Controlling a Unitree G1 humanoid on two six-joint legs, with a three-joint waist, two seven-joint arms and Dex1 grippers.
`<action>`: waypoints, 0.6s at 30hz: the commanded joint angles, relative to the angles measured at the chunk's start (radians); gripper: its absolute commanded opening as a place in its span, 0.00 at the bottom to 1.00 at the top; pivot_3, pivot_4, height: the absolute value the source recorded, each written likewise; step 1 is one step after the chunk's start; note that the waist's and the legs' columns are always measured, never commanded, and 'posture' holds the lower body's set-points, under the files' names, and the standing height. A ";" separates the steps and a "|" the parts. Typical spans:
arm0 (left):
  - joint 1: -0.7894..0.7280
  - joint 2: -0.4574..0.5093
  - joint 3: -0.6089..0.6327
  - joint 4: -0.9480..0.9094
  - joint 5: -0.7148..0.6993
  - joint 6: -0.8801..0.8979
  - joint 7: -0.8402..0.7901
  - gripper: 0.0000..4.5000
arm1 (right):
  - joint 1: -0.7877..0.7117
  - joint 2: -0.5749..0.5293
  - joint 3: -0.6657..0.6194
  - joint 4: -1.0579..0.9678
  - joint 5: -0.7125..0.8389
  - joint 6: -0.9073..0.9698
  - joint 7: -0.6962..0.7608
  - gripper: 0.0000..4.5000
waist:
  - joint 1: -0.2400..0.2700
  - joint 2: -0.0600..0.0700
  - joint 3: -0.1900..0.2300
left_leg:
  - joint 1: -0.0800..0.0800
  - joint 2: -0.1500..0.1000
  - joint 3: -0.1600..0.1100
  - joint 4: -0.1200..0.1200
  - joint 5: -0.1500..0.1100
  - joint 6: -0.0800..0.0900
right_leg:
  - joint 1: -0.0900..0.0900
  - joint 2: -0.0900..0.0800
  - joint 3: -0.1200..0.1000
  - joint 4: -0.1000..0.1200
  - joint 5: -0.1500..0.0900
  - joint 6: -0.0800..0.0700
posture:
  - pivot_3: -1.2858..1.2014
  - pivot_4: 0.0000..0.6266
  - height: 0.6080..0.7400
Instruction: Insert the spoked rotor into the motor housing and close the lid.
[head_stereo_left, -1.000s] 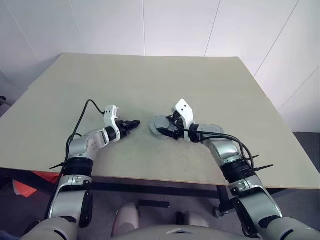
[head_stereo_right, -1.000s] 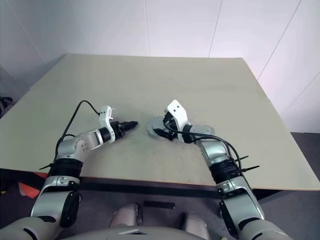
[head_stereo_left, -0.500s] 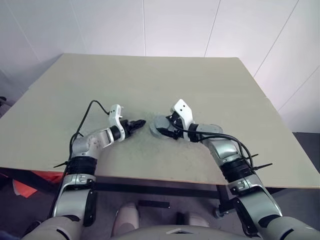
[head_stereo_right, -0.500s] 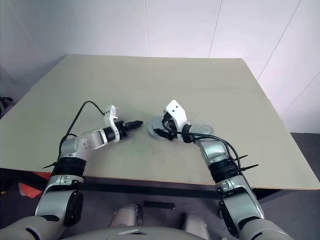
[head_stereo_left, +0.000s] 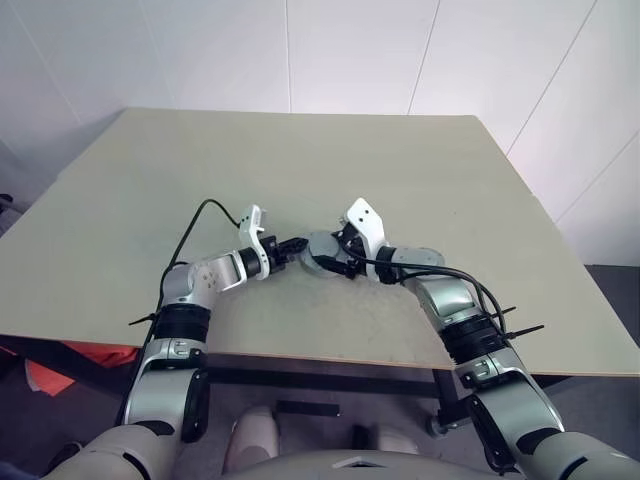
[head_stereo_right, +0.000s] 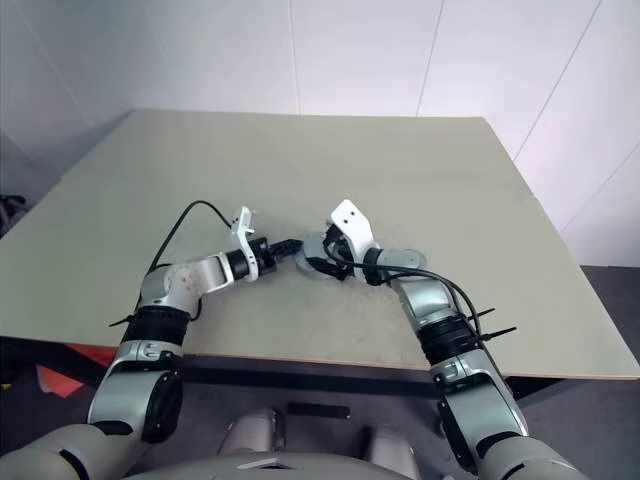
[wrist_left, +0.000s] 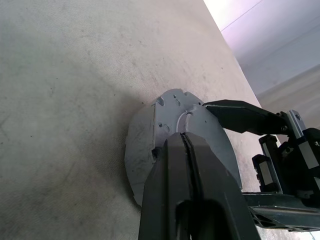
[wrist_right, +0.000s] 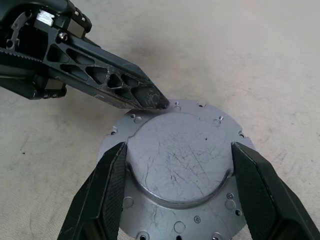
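The robot's right gripper straddles the housing's raised middle from above, so it should back off and pinch the rim (wrist_right: 219, 221) opposite the left gripper, top to bottom side, before lifting.
The motor housing (wrist_right: 175, 170) lies on the table (head_stereo_left: 300, 160) with its closed grey back up: a flange with small holes around a raised round middle. No windings show. My right gripper (wrist_right: 180, 147) reaches over it, one finger pressed against each side of the raised middle. My left gripper (wrist_left: 182, 135) is shut with nothing between its fingers, and its tip (wrist_right: 162, 103) touches the flange's rim. In the head views both grippers meet at the housing (head_stereo_left: 318, 245) near the table's front middle. The spoked rotor is out of view.
A black cable (head_stereo_left: 205, 215) loops above my left forearm. The table's front edge runs close below both arms.
My left gripper has swung right across the table, kept its fingers shut and brought its tip to the housing's rim. The right gripper and the housing have stayed put.
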 joint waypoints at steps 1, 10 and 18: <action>0.013 0.009 -0.049 0.036 0.051 0.046 0.039 0.01 | 0.001 -0.018 -0.002 0.026 -0.033 0.015 -0.028 0.71 | 0.000 0.000 0.000 | 0.000 0.000 0.000 0.000 0.000 0.000 | 0.000 0.000 0.000 0.000 0.000 0.000 | 0.52 0.00 1.00; 0.034 0.017 -0.063 0.029 0.062 0.051 0.042 0.00 | -0.003 -0.009 -0.036 -0.009 0.015 0.046 -0.019 0.86 | 0.001 0.002 -0.003 | 0.003 0.000 0.000 0.000 0.000 0.000 | 0.003 0.000 0.000 -0.001 -0.001 0.001 | 0.52 0.00 1.00; 0.040 0.018 -0.068 0.017 0.052 0.053 0.024 0.00 | 0.019 -0.001 -0.155 -0.261 0.202 0.191 0.021 0.99 | 0.004 0.002 -0.003 | 0.000 0.000 0.000 -0.002 0.000 0.000 | 0.000 0.000 0.000 -0.002 0.000 0.001 | 0.52 0.00 1.00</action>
